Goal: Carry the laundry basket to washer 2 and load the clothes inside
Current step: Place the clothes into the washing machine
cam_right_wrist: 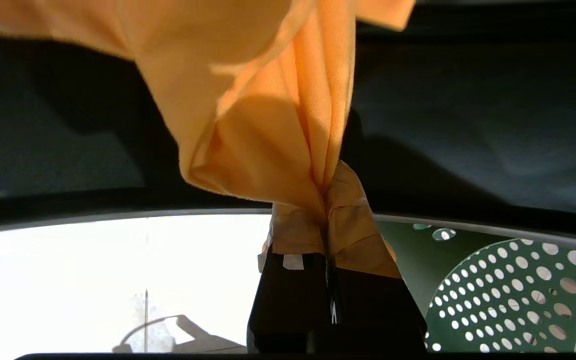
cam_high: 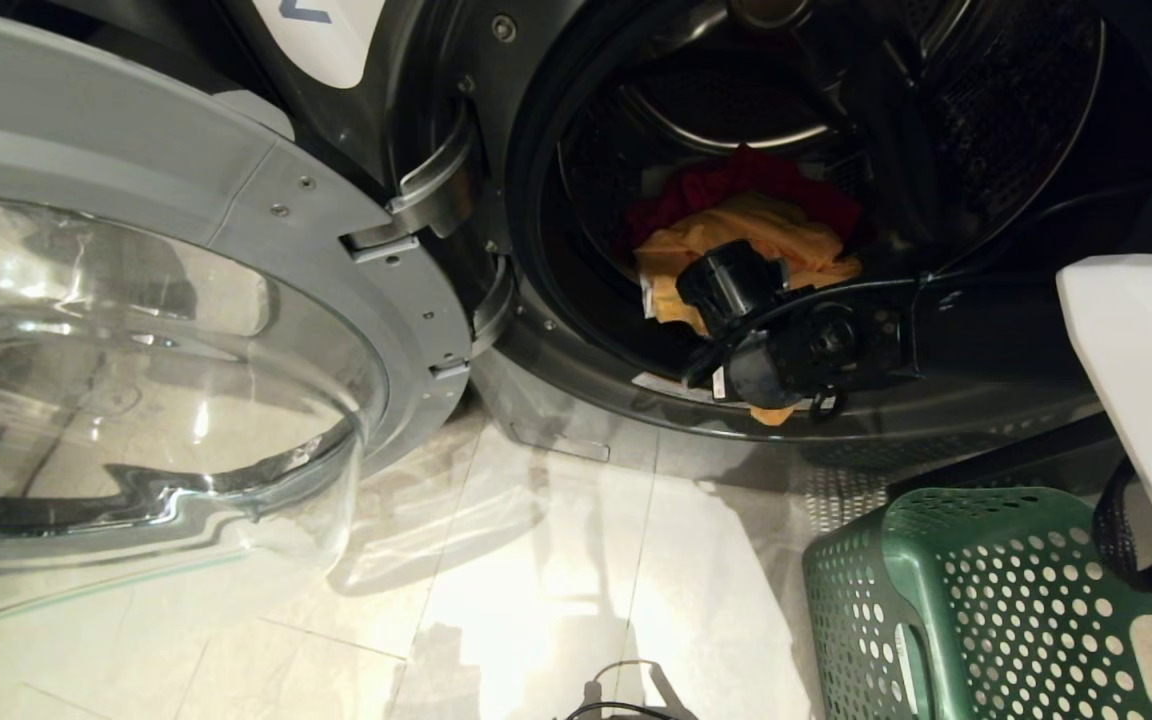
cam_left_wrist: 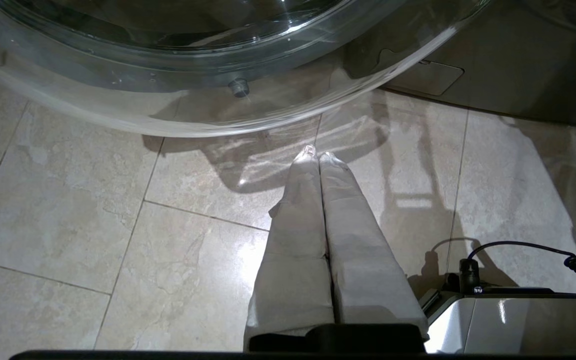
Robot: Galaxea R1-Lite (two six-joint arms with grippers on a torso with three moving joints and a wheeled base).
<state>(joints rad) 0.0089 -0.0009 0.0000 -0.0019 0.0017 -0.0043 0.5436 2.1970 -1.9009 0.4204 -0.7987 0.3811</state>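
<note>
My right gripper needs to let go of the yellow-orange garment inside the drum of washer 2 [cam_high: 718,250], just in front of the pink-red garment.
Washer 2 [cam_high: 406,70] stands with its round glass door [cam_high: 136,330] swung wide to the left. In its drum lie the clothes: a pink-red garment [cam_high: 736,185] behind a yellow-orange one [cam_high: 781,235]. My right gripper [cam_high: 771,400] is at the lower lip of the drum opening. In the right wrist view that gripper [cam_right_wrist: 325,197] is shut on a fold of the yellow-orange garment [cam_right_wrist: 263,125]. The green laundry basket [cam_high: 996,600] sits on the floor at the lower right, below that arm. Parked low over the tiles, my left gripper [cam_left_wrist: 318,152] is shut and holds nothing.
The open door overhangs the tiled floor [cam_high: 536,560] on the left. A white panel [cam_high: 1146,400] juts in at the right edge above the basket. A black cable [cam_high: 626,700] lies at the near edge of the floor.
</note>
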